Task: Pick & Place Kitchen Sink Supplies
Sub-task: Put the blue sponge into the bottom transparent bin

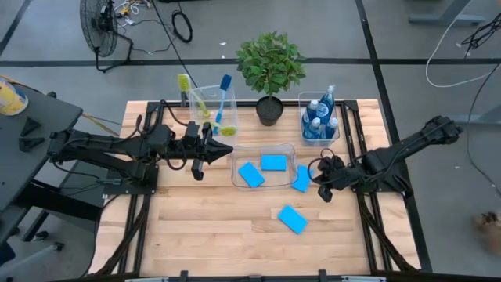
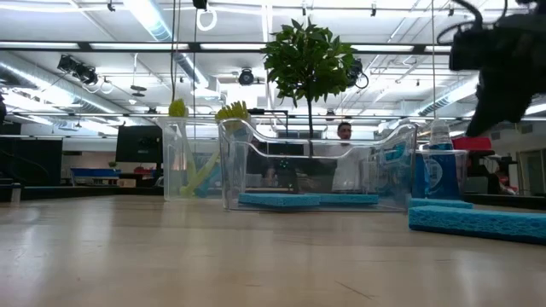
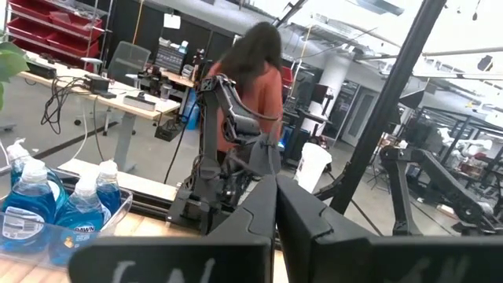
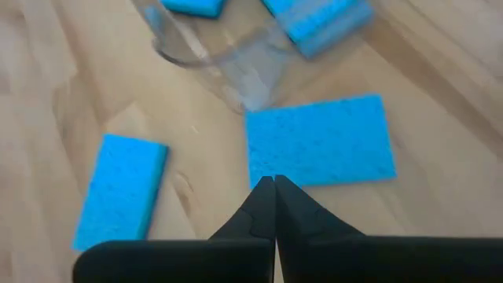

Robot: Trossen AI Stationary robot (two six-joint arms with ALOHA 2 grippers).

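My right gripper is closed above the blue sponge beside the clear bin, so it should open and pinch the sponge's edge (image 4: 346, 179) away from the bin.
Two blue sponges (image 1: 262, 168) lie flat in a clear bin (image 1: 234, 166) mid-table. A third sponge (image 1: 301, 178) lies flat on the wood by the bin's right end, and another (image 1: 292, 219) lies nearer the front edge. My right gripper (image 1: 322, 189) is shut and slants down above the third sponge (image 4: 318, 149), clear of it. My left gripper (image 1: 200, 159) hangs shut and level beside the brush bin (image 1: 205, 106), where two yellow-green brushes (image 1: 185, 83) and a blue one (image 1: 225, 83) stand. Blue-liquid bottles (image 1: 319, 119) stand in a bin at the back right.
A potted plant (image 1: 270, 70) stands at the back between the brush bin and the bottle bin. Bare wood lies in front of the middle bin and along the near edge. Beyond the table a person (image 3: 251, 86) stands among desks and frames.
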